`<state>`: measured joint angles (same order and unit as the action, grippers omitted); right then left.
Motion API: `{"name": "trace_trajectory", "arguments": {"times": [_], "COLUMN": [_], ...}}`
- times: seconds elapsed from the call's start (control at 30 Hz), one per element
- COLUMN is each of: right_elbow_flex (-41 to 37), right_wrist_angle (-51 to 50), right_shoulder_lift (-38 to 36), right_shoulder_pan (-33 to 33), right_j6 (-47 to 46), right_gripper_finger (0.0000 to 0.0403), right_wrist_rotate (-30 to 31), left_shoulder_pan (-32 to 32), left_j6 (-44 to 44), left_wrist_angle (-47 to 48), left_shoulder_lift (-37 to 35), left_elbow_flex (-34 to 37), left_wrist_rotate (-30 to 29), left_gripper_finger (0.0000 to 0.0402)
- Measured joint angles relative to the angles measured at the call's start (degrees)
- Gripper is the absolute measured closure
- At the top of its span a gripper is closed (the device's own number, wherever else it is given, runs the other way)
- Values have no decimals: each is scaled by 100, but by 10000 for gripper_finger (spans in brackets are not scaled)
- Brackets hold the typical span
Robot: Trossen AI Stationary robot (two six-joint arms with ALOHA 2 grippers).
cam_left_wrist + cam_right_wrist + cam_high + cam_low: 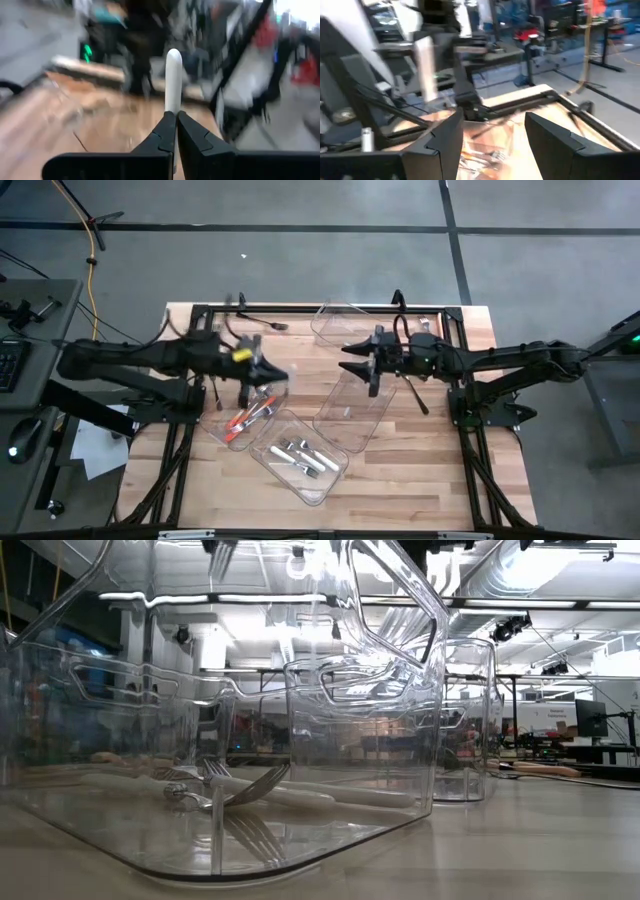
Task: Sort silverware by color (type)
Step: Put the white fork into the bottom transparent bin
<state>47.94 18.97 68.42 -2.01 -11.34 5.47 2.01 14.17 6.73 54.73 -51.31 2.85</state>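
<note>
Next, the left gripper releases the white-handled piece in the front bin [298,459], between its middle handle and frontmost fork.
My left gripper [262,373] hovers over the table's left middle, shut on a white-handled piece of silverware [173,75] whose handle sticks out past the fingertips [176,116]; its head is hidden. Just below it a clear bin [228,438] holds orange-handled silverware [250,416]. White-handled silverware [298,455] lies in the front bin [325,480], seen close in the low view as forks and white handles [230,790]. My right gripper [350,357] stands open with nothing between its fingers [445,135], above the far end of a third clear bin [350,415].
A fourth clear bin [335,320] stands at the back. A slim black item [415,395] lies on the wood right of the middle bin, another [268,324] near the back rail. The black frame [300,308] borders the table.
</note>
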Motion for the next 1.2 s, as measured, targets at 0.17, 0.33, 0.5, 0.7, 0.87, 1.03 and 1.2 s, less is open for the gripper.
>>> {"name": "trace_trajectory", "arguments": {"times": [0.17, 0.33, 0.5, 0.7, 0.87, 1.03, 1.2], "right_elbow_flex": [-2, -2, -2, -2, -2, -2, -2], "right_wrist_angle": [-223, -370, -564, -735, -756, -856, -957], "right_shoulder_lift": [0, 0, 0, 0, 0, 0, 0], "right_shoulder_pan": [-138, -353, -560, -717, -738, -738, -738], "right_j6": [123, 134, 134, 109, 95, 93, 91], "right_gripper_finger": [206, 206, 206, 206, 206, 206, 206], "right_wrist_rotate": [54, 53, -71, -319, -342, -346, -345], "left_shoulder_pan": [689, 1130, 1290, 1395, 1424, 1428, 1428], "left_j6": [-416, -829, -1059, -1298, -1571, -1853, -1937], "left_wrist_angle": [1292, 2141, 2209, 2146, 2078, 1996, 2012], "left_shoulder_lift": [940, 1876, 2686, 3419, 3830, 4122, 4363], "left_elbow_flex": [-947, -1322, -1324, -1331, -1331, -1331, -1332], "left_wrist_rotate": [139, 485, 558, 661, 883, 888, 892], "left_gripper_finger": [401, 401, 401, 401, 401, 401, 401]}}
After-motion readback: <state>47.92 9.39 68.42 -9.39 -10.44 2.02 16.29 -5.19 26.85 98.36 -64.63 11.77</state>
